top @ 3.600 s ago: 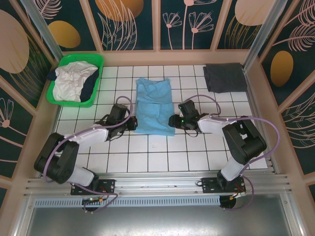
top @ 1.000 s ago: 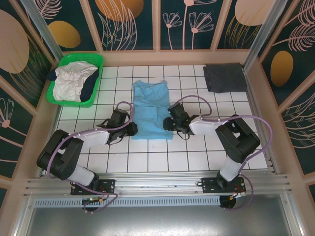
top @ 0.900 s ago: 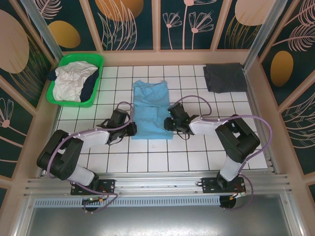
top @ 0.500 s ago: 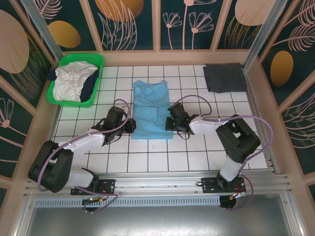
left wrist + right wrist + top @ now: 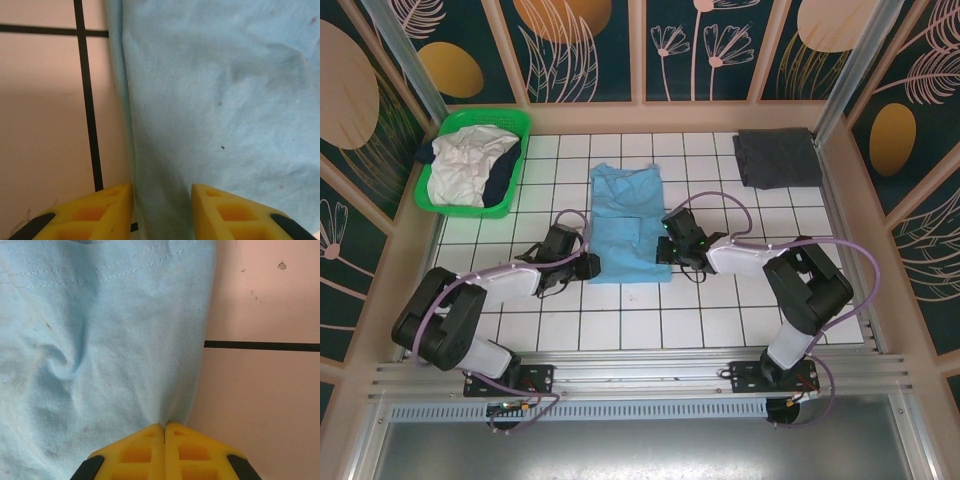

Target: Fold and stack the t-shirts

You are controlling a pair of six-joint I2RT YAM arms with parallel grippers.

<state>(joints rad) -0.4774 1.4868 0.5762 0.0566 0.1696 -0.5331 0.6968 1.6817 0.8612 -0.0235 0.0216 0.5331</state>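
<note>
My right gripper is pinching the light blue t-shirt beside bunched creases, so my left gripper needs to pinch the t-shirt's opposite edge (image 5: pixel 134 160) and help pull the cloth tight.
A light blue t-shirt (image 5: pixel 628 225) lies partly folded lengthwise on the middle of the white gridded table. My left gripper (image 5: pixel 592 266) is at its lower left edge; in the left wrist view its yellow fingers (image 5: pixel 112 210) stand open astride the cloth's edge (image 5: pixel 210 90), not pinching it. My right gripper (image 5: pixel 666 250) is at the lower right edge, and the right wrist view shows it (image 5: pixel 164 427) shut on a pinch of the blue cloth (image 5: pixel 100 340). A folded dark grey t-shirt (image 5: pixel 777 157) lies at the back right.
A green basket (image 5: pixel 466 208) at the back left holds a crumpled white t-shirt (image 5: pixel 465 165) and a navy one (image 5: pixel 500 182). Wooden walls ring the table. Bare tiles (image 5: pixel 720 310) stretch in front of the blue shirt.
The right gripper has closed on the shirt's right edge. The left gripper shut at the left edge and has since opened again. The shirt lies slightly further left than at first.
</note>
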